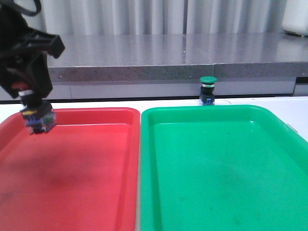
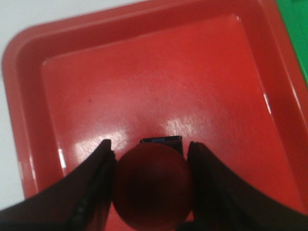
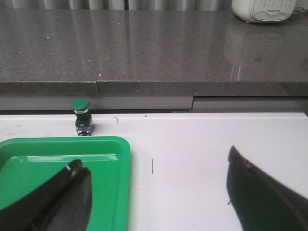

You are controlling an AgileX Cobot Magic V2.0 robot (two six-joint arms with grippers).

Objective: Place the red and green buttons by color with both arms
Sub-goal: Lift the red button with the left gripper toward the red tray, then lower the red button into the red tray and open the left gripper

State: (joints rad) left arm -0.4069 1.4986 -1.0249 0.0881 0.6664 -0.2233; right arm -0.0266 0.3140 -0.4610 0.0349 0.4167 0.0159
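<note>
I need to set the red button free from my left gripper, upright on the bare bottom around the middle of the red tray (image 1: 42,172) (image 2: 176,162).
My left gripper (image 1: 34,108) is shut on the red button (image 1: 36,118) and holds it above the middle of the red tray (image 1: 72,192). In the left wrist view the dark red cap (image 2: 153,185) sits between the two black fingers (image 2: 91,187), over the red tray floor (image 2: 154,82). The green button (image 1: 208,90) stands upright on the white table just behind the green tray (image 1: 221,173). It also shows in the right wrist view (image 3: 81,117). My right gripper (image 3: 154,173) is open and empty over the green tray's corner (image 3: 110,192) and white table.
A grey stone counter (image 1: 168,53) runs along the back behind the table. A white appliance (image 3: 267,9) stands on it at the far right. The two trays lie side by side, nearly touching.
</note>
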